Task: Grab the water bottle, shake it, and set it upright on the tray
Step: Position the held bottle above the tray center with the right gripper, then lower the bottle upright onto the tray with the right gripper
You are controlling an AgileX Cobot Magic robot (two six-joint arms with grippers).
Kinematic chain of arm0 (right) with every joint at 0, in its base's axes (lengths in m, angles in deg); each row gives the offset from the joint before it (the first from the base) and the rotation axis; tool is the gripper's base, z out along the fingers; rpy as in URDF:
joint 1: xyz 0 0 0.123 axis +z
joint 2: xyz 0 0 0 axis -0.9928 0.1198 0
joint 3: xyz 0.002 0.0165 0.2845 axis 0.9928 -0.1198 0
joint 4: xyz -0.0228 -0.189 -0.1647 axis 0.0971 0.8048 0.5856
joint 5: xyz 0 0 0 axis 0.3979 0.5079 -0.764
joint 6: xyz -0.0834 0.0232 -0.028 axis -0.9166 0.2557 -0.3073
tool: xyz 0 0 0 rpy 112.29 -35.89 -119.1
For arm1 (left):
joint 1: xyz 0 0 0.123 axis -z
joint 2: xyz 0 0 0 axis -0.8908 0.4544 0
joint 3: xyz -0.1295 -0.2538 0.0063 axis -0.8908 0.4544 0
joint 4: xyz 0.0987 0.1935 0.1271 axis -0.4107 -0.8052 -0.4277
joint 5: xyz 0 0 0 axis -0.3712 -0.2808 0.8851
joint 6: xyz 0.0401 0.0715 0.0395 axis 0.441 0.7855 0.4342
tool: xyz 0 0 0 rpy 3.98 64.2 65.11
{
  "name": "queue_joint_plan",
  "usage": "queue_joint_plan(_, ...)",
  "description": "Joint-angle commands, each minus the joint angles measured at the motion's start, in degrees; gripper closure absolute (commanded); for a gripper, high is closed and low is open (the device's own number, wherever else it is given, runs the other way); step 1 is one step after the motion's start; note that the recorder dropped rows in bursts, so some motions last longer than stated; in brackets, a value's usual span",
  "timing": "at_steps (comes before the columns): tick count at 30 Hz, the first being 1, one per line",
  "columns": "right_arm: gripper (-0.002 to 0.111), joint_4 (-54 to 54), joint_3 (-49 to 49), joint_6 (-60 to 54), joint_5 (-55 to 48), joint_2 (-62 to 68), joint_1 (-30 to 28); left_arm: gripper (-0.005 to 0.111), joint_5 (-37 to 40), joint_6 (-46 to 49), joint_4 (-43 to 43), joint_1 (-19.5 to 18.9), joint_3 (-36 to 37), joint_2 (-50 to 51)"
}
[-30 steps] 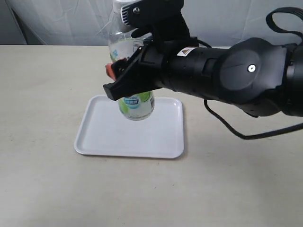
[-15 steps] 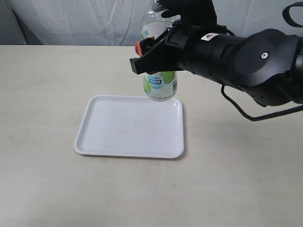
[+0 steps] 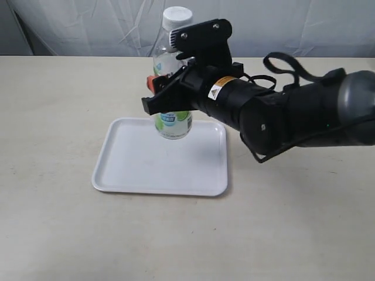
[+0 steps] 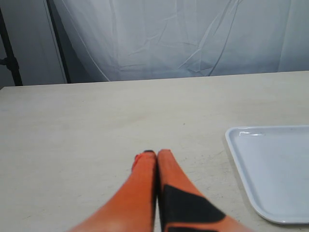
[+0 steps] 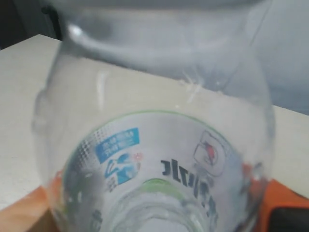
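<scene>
The water bottle will stand upright near the middle of the white tray (image 3: 170,157), and then my right gripper will let go of it.
The water bottle (image 3: 173,123), clear with a white cap and a white-and-green label, stands upright in my right gripper (image 3: 159,95), which is shut on its middle. Its base is at the far part of the white tray (image 3: 135,170); whether it touches the tray I cannot tell. In the right wrist view the bottle (image 5: 154,145) fills the frame, with orange fingers (image 5: 282,205) at its sides. My left gripper (image 4: 155,154) is shut on nothing, well above the bare table beside the tray's edge (image 4: 270,164). It does not show in the exterior view.
The tray lies on a beige table (image 3: 58,93). A white cloth backdrop (image 3: 82,26) hangs behind the far edge. The black right arm (image 3: 293,117) and its cable reach in over the table's right side.
Half a second ago the bottle was higher and to the right. It has since swung left and come down over the tray, still upright.
</scene>
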Motion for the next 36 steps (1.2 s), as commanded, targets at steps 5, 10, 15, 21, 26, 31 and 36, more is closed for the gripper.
queue_joint_plan(5, 0.109, 11.76, 0.11, 8.25, 12.25, 8.19, -0.09, 0.106, -0.36, -0.05, 0.28, 0.13, 0.21, -0.25)
queue_joint_plan(10, 0.109, 11.76, 0.11, 8.25, 12.51, 13.48, -0.09, 0.106, -0.36, -0.05, 0.28, 0.13, 0.21, -0.25)
queue_joint_plan(15, 0.109, 11.86, 0.11, 8.25, 12.65, 14.71, -0.09, 0.106, -0.36, -0.05, 0.28, 0.13, 0.21, -0.25)
queue_joint_plan(21, 0.063, 11.98, 0.11, 8.25, 12.79, 14.71, -0.09, 0.106, -0.36, -0.05, 0.28, 0.13, 0.21, -0.25)
queue_joint_plan(26, 0.038, 10.25, 0.11, 9.13, 12.72, 14.50, -0.09, 0.106, -0.36, -0.05, 0.28, 0.13, 0.21, -0.25)
queue_joint_plan(31, 0.037, 9.89, 0.11, 9.13, 11.21, 12.32, -0.09, 0.106, -0.36, -0.05, 0.28, 0.13, 0.21, -0.25)
queue_joint_plan(36, 0.037, 9.89, 0.22, 9.13, 8.23, 9.19, -0.09, 0.106, -0.36, -0.05, 0.28, 0.13, 0.21, -0.25)
